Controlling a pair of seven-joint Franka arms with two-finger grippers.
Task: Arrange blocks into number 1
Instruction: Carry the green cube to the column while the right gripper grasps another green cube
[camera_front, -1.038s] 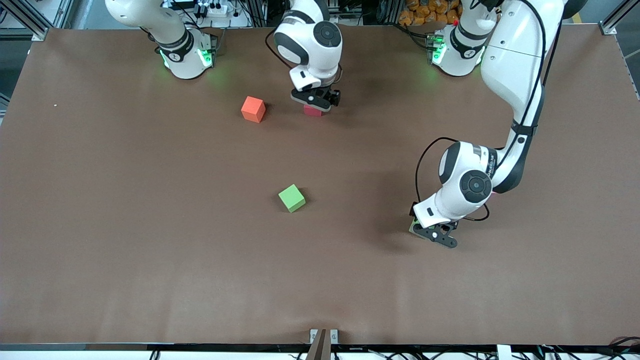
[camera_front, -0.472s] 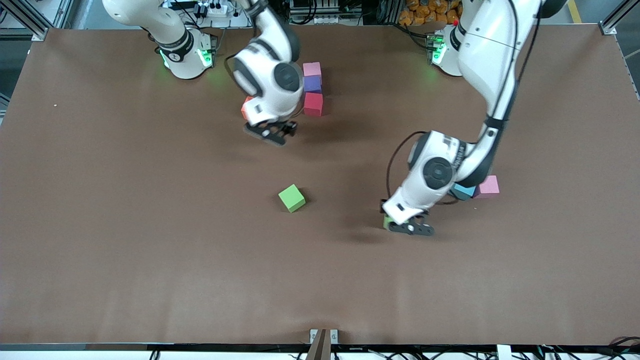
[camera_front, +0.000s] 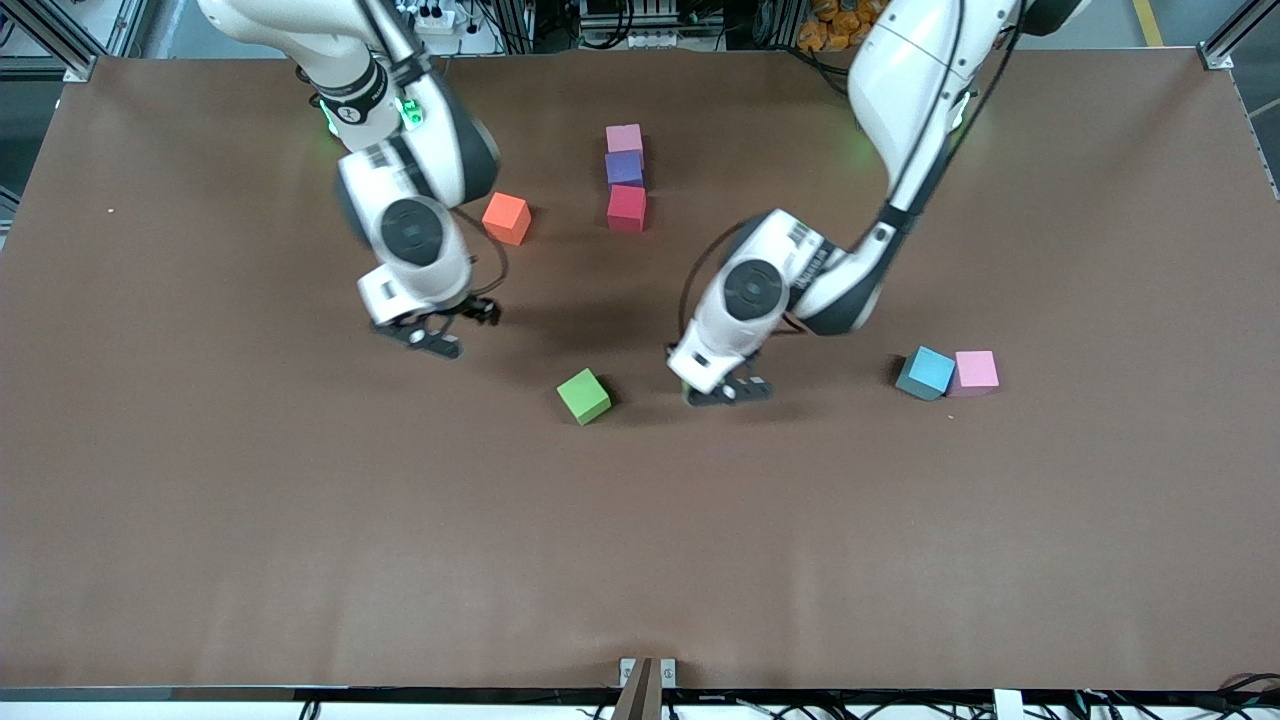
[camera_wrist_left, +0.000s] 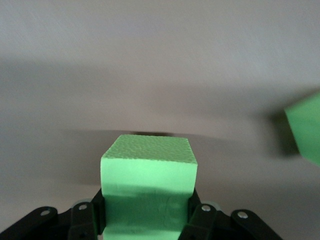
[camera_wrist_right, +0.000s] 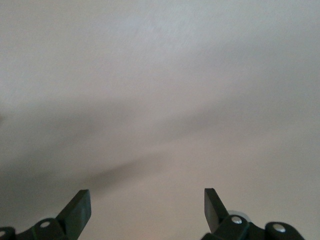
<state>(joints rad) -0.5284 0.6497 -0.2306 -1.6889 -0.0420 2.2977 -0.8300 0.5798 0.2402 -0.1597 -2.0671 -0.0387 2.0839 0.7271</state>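
Note:
The robot's right gripper should next move to the loose green block in the middle of the table and close on that block's sides (camera_front: 584, 397).
A column of blocks stands near the robots' bases: pink (camera_front: 624, 137), purple (camera_front: 624, 168), red (camera_front: 626, 208). An orange block (camera_front: 506, 218) lies beside the red one, toward the right arm's end. A loose green block (camera_front: 583, 396) (camera_wrist_left: 306, 127) sits mid-table. My left gripper (camera_front: 725, 391) (camera_wrist_left: 147, 216) is shut on a second green block (camera_wrist_left: 148, 167), low over the table beside the loose one. My right gripper (camera_front: 432, 336) (camera_wrist_right: 146, 205) hangs open and empty over bare table, on the orange block's front-camera side.
A light blue block (camera_front: 925, 372) and a second pink block (camera_front: 975, 369) touch each other toward the left arm's end of the brown table (camera_front: 300, 550). The left arm's forearm reaches over the table above them.
The left gripper has carried its green block from near the blue and pink pair toward the loose green block. The right gripper has left the column, uncovering it, and swung toward its own end.

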